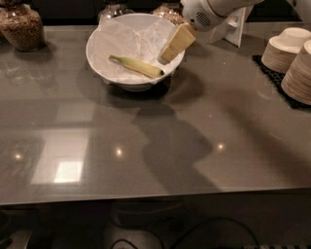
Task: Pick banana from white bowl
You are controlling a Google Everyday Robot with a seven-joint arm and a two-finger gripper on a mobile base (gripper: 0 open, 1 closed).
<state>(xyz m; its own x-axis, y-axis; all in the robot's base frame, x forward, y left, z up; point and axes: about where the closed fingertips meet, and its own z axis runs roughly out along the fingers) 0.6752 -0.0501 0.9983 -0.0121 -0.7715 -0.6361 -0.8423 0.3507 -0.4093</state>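
Observation:
The robot's gripper needs to next travel over the white bowl to the banana's middle (139,66) and close there, between the two ends of the banana.
The white bowl (112,58), lined with crumpled white paper, stands at the back of the grey counter. The yellow-green banana (137,67) lies inside it, running from upper left to lower right. My gripper (167,56) comes in from the upper right on a white arm. Its cream-coloured fingers point down-left over the bowl's right rim, just right of and above the banana's lower end, not touching it.
Stacks of small cream dishes (291,61) sit on a black mat at the right edge. Glass jars of brown food stand at the back left (22,26) and behind the bowl (167,10). The grey counter (155,141) spreads out in front.

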